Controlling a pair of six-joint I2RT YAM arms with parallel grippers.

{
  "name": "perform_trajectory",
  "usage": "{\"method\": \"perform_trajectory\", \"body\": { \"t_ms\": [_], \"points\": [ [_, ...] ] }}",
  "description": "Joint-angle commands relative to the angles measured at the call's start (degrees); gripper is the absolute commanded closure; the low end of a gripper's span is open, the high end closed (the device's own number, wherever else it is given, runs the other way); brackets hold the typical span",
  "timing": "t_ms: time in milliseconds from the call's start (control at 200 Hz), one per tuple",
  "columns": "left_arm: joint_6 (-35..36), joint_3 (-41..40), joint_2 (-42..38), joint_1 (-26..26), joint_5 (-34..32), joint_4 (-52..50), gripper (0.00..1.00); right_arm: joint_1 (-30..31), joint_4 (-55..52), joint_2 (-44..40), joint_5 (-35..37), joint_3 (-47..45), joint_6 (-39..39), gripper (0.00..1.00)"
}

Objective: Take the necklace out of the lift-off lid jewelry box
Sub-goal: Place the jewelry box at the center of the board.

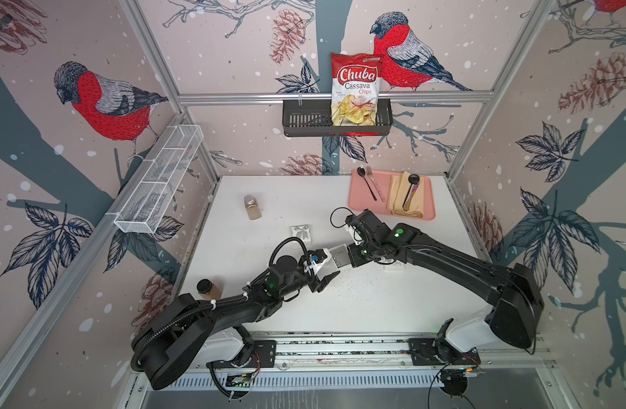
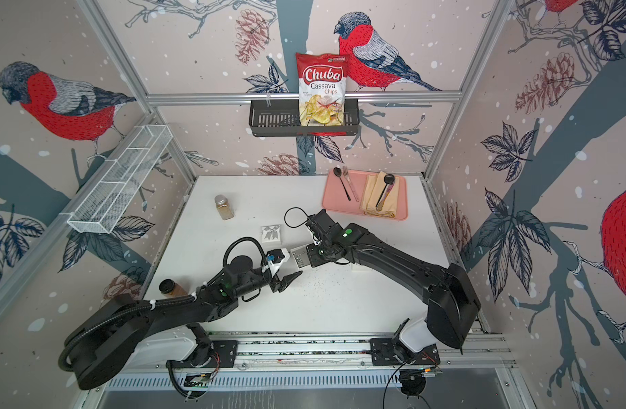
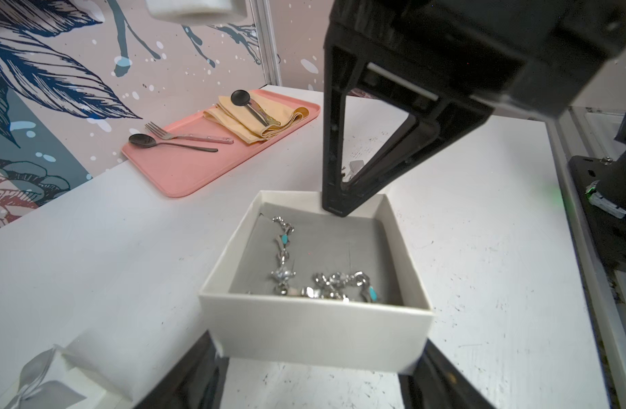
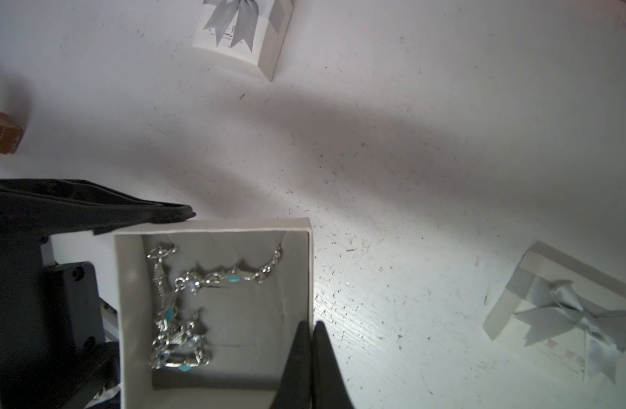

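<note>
My right gripper is holding only the far side of the box, so I need to put the box down, open and pinch the grey lining together with the necklace [image 4: 239,306].
The lidless white jewelry box [image 3: 315,329] hangs a little above the table between the fingers of my left gripper [image 3: 318,361], which lie against its lower corners. A silver necklace [image 3: 283,248] with turquoise stones lies on the grey lining, also seen in the right wrist view as the necklace [image 4: 212,278]. My right gripper [image 4: 310,327] is shut on the box's far wall, with one finger inside and one outside. Both top views show the box [image 1: 338,255] [image 2: 299,255] between the two grippers. A white bow-topped lid [image 1: 301,232] lies on the table beside it.
A second bow-topped white piece [image 4: 559,311] lies near the right arm. A pink tray [image 1: 361,209] with cutlery and a napkin stands at the back right. A spice jar [image 1: 252,207] and a brown jar [image 1: 207,288] stand on the left.
</note>
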Motion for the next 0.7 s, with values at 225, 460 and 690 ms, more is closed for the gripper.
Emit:
{"method": "perform_trajectory", "body": {
  "t_ms": [225,460,690],
  "points": [
    [-7.7,-6.9,-6.5,0.0,-10.6,0.3,0.01,0.6,8.7,5.1,10.6,-6.1,5.0,1.00],
    [-24.8,-9.0,-13.3,1.0,-19.2,-9.6,0.03,0.5,12.9,7.1,10.3,-8.9,4.4,0.63],
    [-28.6,-5.2,-13.2,2.4,-15.7,-14.7,0.17,-1.4,8.7,5.7,12.3,-7.2,7.5,0.63]
  ]
}}
